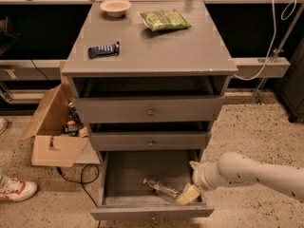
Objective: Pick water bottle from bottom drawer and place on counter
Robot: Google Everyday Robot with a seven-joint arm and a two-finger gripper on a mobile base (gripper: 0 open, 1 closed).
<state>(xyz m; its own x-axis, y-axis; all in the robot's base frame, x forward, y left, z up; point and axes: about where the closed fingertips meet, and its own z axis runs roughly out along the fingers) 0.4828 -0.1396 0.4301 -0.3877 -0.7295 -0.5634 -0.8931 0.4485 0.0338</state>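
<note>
My gripper will grab the water bottle's near end (173, 193), the end nearest the front of the bottom drawer.
The water bottle (162, 189), small and clear, lies on its side on the floor of the bottom drawer (151, 212), which is pulled out. My gripper (191, 180) reaches in from the right over the drawer's right front corner, just right of the bottle. Its fingers are spread apart and hold nothing; one beige fingertip (188, 194) is close to the bottle's right end. The counter (156, 46) is the grey top of the cabinet, high above the gripper.
On the counter lie a dark blue snack bar (103, 50), a green chip bag (165, 20) and a small bowl (116, 7). The two upper drawers (150, 111) are slightly open. An open cardboard box (55, 129) stands on the floor at left, and a shoe (14, 189) at far left.
</note>
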